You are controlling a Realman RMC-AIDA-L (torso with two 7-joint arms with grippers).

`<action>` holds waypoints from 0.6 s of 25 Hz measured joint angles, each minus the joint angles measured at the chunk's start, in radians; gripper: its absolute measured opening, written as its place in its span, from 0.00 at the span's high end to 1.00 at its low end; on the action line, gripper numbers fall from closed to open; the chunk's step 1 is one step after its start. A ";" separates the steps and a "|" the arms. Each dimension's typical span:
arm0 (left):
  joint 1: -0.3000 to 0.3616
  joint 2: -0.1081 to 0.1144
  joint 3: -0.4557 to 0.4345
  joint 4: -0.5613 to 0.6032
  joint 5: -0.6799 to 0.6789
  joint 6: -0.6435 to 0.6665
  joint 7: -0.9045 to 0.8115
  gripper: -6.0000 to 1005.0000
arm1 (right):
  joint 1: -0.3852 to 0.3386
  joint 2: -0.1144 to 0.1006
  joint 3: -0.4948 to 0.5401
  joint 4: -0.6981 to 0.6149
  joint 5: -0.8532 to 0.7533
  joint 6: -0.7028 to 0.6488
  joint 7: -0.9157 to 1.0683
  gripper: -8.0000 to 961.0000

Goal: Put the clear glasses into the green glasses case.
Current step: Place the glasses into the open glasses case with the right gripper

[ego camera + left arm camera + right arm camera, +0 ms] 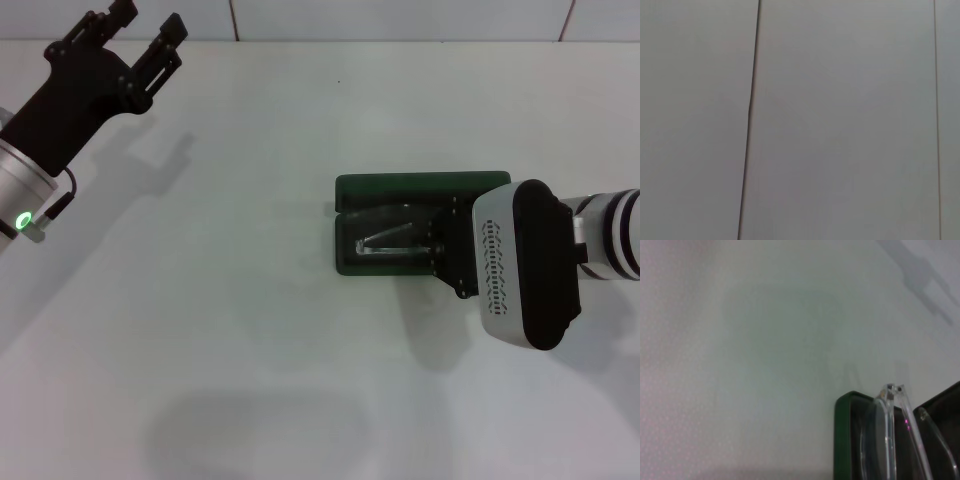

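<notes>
The clear glasses stand tilted with their tip above the case's end rim, so my right gripper will retake the glasses and bring that tip inside the case (378, 255).
The green glasses case (400, 190) lies open right of the table's middle, its lid folded back toward the far side. The clear glasses (392, 240) are inside its dark lower half. In the right wrist view the clear glasses (887, 435) stand tilted over the case's green rim (842, 440), one clear arm running along the black lining. My right gripper (440, 245) reaches in from the right and covers the case's right end, over the near end of the glasses. My left gripper (140, 25) is raised at the far left, open and holding nothing.
The white table (200, 300) carries nothing else that I can see. A tiled wall with a dark seam (750, 110) fills the left wrist view. The table's far edge meets that wall just behind my left gripper.
</notes>
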 joint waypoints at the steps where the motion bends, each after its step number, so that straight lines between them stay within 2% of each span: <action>1: 0.000 0.000 0.000 0.000 0.000 0.000 0.000 0.36 | 0.000 0.000 0.000 0.000 0.000 0.000 0.000 0.87; 12: 0.002 -0.001 -0.001 0.000 0.001 0.001 0.003 0.36 | 0.006 -0.002 0.010 -0.011 0.005 -0.039 0.027 0.87; 15: 0.011 -0.002 -0.002 0.000 0.001 0.001 0.005 0.36 | 0.001 -0.001 0.012 -0.024 0.024 -0.044 0.029 0.77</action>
